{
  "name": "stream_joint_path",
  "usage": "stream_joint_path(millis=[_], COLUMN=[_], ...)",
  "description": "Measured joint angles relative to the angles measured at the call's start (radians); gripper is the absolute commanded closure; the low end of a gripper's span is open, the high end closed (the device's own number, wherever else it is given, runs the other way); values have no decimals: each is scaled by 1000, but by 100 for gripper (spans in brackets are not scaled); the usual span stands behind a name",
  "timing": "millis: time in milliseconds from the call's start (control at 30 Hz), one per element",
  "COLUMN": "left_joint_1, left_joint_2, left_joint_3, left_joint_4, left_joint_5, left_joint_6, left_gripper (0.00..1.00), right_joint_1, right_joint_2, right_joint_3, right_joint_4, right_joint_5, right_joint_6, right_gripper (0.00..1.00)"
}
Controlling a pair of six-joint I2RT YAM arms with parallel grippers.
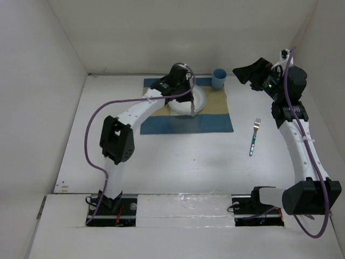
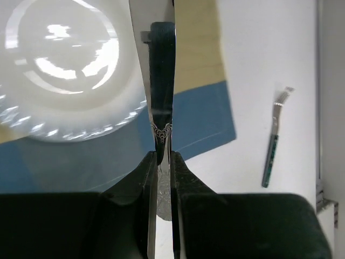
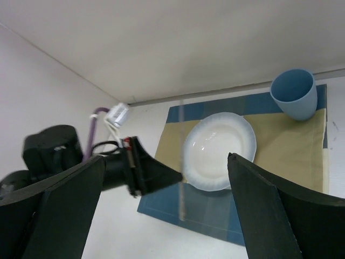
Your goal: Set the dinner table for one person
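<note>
Next, my left gripper releases the knife, now hanging over the plate's rim, on the placemat's edge [image 1: 221, 109] [image 2: 199, 75] between the fork and the white plate.
A white plate [image 1: 186, 102] lies on the blue-and-tan placemat [image 1: 215, 123] at the back of the white dinner table [image 1: 178, 162]. A blue cup [image 1: 219, 79] stands at the mat's far right corner. My left gripper [image 1: 190, 93] hovers over the plate's right rim, shut on a silver knife held level. In the left wrist view the left gripper [image 2: 163, 156] clamps the knife [image 2: 162, 70] by one end, beside the plate [image 2: 59, 70]. My right gripper [image 1: 242, 73] is raised at the back right, open and empty. A fork [image 1: 254, 136] lies right of the mat.
White walls close in the table at the back and both sides. The right wrist view shows the cup [image 3: 294, 94], the plate [image 3: 218, 151], the mat [image 3: 285, 151] and the left arm's gripper. The fork [image 2: 274, 143] lies on bare table.
</note>
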Motion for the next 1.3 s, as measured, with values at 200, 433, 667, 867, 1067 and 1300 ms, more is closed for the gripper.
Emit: stream_joint_path(millis=[200,433,667,867,1067,1300], left_joint_1=[-105,-124,-121,-121,-121,-121], left_joint_2=[196,320,426,515,555,616], left_joint_3=[115,198,307,357,349,381], left_joint_4=[104,200,277,320,364,399], left_joint_5=[97,193,229,235,237,242], left_joint_6=[-45,-104,-174,-225,-261,-286], left_gripper=[100,100,100,100,100,100], right_joint_1=[-8,-12,-21,-21,-27,-28], right_joint_2=[-14,-26,-26,-32,-47,-58], right_joint_3=[1,1,5,6,11,11], right_joint_4=[-35,-61,-89,-100,-110,-111], right_joint_5=[19,33,36,36,35,34], right_joint_6=[4,4,4,4,4,4], right_gripper=[0,0,0,0,0,0])
